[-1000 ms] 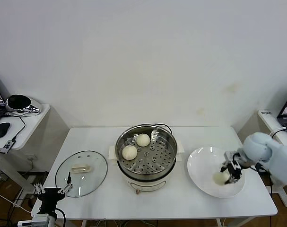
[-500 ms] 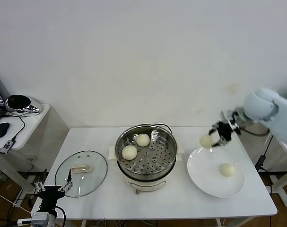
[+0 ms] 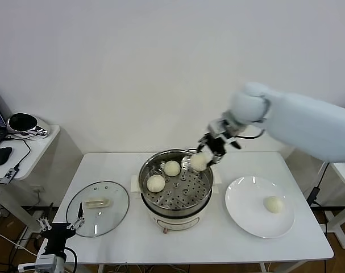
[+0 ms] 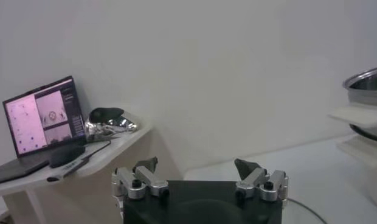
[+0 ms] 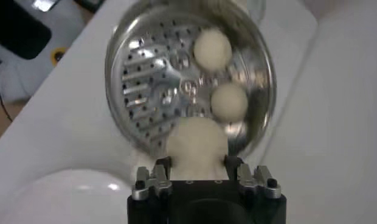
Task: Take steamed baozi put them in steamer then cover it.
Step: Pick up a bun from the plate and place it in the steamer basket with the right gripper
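Note:
Next, my right gripper lets go of the baozi on the bare front part of the steamer's perforated tray (image 3: 176, 198) (image 5: 154, 84). It now hangs above that tray.
My right gripper (image 3: 205, 153) hangs over the right rim of the steamer (image 3: 183, 194), shut on a steamed baozi (image 3: 199, 162). In the right wrist view that baozi (image 5: 196, 145) fills the gap of the right gripper (image 5: 197, 165), above the perforated tray (image 5: 158, 79). Two baozi (image 3: 171, 168) (image 3: 156, 183) lie in the tray. Another baozi (image 3: 273, 204) rests on the white plate (image 3: 246, 199). The glass cover (image 3: 112, 213) lies flat on the table left of the steamer. My left gripper (image 3: 61, 227) is parked low beside the table's front left edge, open and empty (image 4: 196, 165).
A side table (image 3: 24, 149) with a laptop, a mouse and a shiny object stands at the far left. The left wrist view shows the laptop (image 4: 39, 119) and the steamer's rim (image 4: 365, 79). The white wall rises close behind the table.
My right gripper lifted a baozi off the plate and carried it left, up and over to the steamer's right rim. One baozi stays on the plate. The left arm has barely moved.

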Tool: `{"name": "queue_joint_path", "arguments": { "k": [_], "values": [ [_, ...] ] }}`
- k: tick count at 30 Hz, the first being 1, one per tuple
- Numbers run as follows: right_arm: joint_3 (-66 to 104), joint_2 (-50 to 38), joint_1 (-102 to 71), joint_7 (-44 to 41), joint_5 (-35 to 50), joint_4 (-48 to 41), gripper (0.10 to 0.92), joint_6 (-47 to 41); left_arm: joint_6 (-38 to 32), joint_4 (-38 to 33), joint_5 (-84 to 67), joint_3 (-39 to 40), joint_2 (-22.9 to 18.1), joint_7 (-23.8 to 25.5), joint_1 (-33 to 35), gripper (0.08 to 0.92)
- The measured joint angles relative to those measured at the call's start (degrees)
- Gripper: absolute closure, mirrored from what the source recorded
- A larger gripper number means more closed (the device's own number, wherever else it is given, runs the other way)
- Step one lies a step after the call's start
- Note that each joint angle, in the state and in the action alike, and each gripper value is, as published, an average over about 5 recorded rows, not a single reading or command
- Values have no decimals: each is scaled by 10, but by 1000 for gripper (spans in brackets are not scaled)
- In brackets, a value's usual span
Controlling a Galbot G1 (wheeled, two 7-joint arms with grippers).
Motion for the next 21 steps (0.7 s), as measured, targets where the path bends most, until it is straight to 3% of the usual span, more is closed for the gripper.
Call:
{"name": "queue_joint_path", "arguments": {
  "k": [9,21],
  "values": [
    [-31,70,-13,11,-51,0,457,79,-3,1,0,-2,-5,-1,1,177],
    [-50,88,-41,15,-90,1,454,129,-6,7,0,-2,-4,-2,0,177]
  ]
}}
